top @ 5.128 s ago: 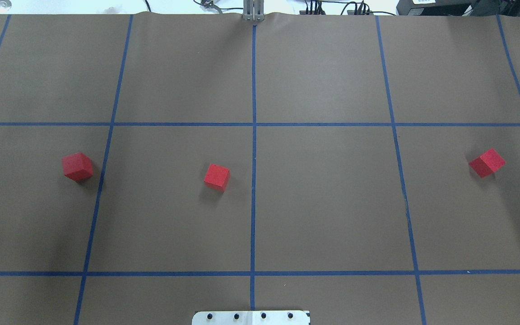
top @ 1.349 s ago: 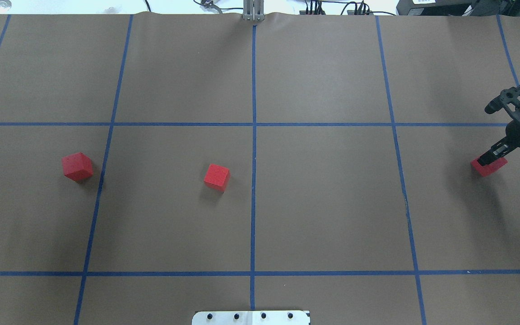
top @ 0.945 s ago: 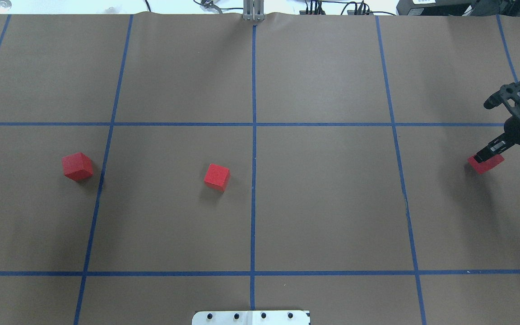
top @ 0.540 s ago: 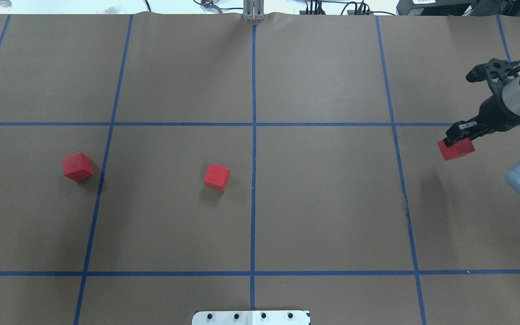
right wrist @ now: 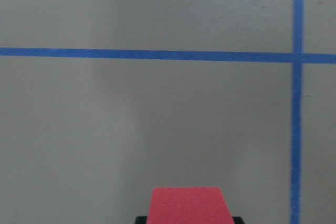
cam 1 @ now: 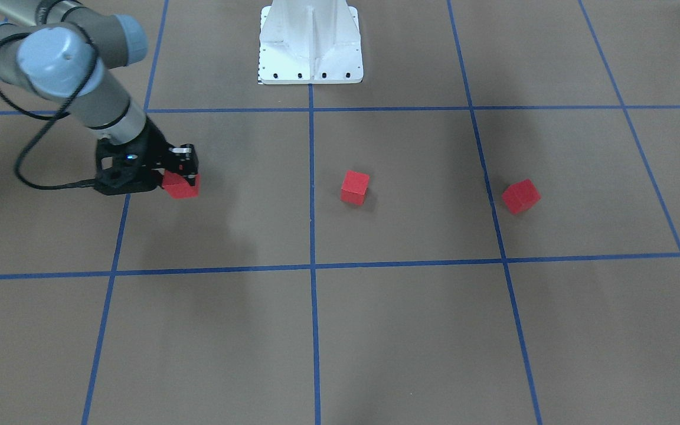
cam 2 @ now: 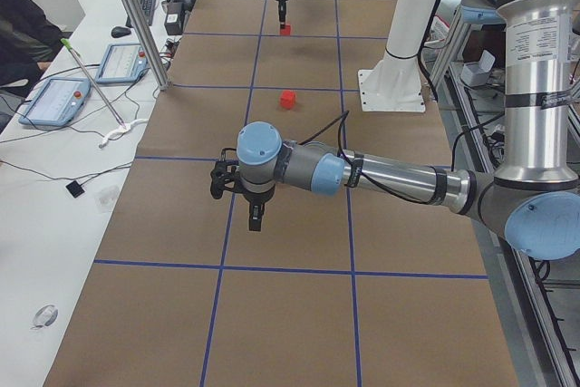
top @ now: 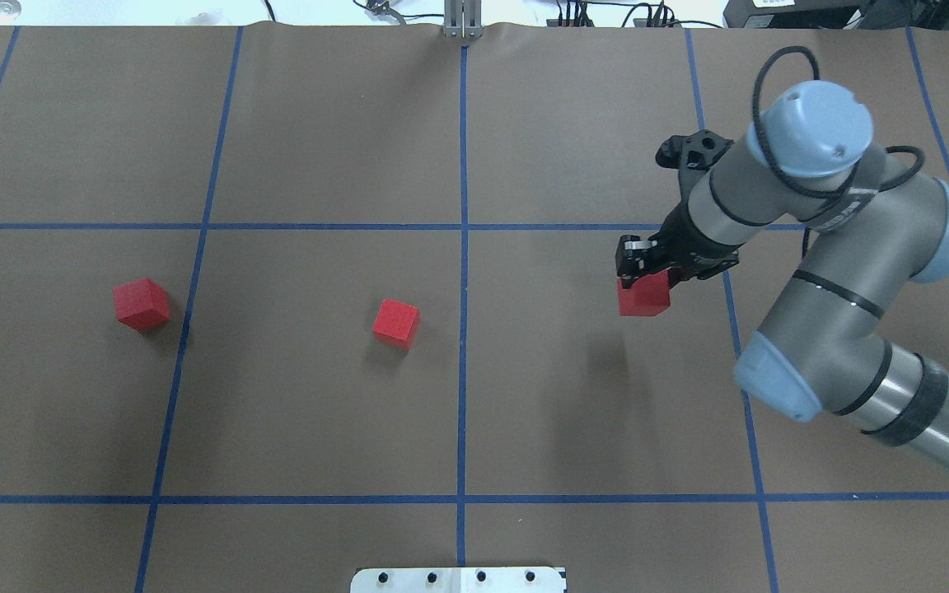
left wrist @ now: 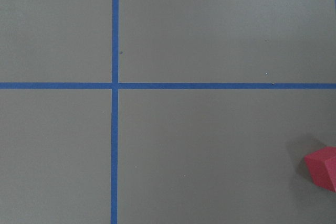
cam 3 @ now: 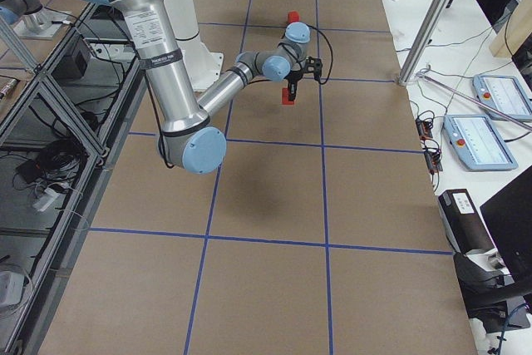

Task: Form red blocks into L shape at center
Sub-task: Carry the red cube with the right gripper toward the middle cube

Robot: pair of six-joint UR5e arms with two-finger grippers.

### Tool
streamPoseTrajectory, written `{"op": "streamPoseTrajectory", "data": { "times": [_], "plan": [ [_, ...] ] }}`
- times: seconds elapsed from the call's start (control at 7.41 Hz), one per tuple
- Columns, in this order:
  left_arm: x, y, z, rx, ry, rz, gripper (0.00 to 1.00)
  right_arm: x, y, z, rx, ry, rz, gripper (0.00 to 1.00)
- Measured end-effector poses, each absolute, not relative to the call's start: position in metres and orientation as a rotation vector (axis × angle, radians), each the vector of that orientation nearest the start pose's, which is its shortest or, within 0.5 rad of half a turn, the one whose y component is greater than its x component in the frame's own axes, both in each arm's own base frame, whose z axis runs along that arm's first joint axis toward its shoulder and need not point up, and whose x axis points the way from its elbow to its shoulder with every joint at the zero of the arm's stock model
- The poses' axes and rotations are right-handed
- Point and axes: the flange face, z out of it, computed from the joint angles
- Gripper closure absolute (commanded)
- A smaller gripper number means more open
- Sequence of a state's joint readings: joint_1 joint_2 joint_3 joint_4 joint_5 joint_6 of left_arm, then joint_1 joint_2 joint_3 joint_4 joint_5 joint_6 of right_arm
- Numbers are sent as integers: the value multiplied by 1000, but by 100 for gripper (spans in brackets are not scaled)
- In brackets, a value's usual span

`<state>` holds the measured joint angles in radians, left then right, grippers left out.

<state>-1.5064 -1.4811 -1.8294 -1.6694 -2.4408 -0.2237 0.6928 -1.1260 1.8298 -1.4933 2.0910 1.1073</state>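
The red block in my right gripper will be set down on the blue centre line (cam 1: 312, 175), beside the nearest red block.
Three red blocks show. My right gripper (top: 644, 278) is shut on one red block (top: 644, 297) and holds it above the table, right of the centre line; the gripper (cam 1: 182, 172) and the held block (cam 1: 181, 185) also show in the front view. The held block fills the bottom edge of the right wrist view (right wrist: 188, 205). A second block (top: 395, 322) lies just left of centre. A third block (top: 141, 304) lies far left. My left gripper (cam 2: 256, 222) shows in the exterior left view, and a fingertip of it at the right edge of the front view, hovering over the table; I cannot tell whether it is open or shut.
Brown paper with a blue tape grid (top: 463, 226) covers the table. The white robot base (cam 1: 310, 44) stands at the robot's edge. Tablets and cables (cam 2: 54, 101) lie on the side bench past the table's far edge.
The right arm came in from the right, shut on the rightmost block, lifted it and carried it left toward the centre. The other two blocks have not moved.
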Motion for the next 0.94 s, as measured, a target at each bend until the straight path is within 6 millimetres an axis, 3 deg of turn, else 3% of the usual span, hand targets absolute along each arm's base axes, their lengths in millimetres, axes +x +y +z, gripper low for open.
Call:
{"op": "streamPoseTrajectory", "data": {
  "times": [0.27, 0.4, 0.94],
  "plan": [
    [-27, -466, 555, 125, 891, -32, 0, -487, -430, 228, 3, -911, 47, 100],
    [-27, -466, 555, 126, 891, -31, 0, -511, -420, 213, 3, -911, 53, 100],
    [-27, -467, 552, 129, 893, -31, 0, -583, -407, 181, -24, -880, 87, 100]
  ]
}}
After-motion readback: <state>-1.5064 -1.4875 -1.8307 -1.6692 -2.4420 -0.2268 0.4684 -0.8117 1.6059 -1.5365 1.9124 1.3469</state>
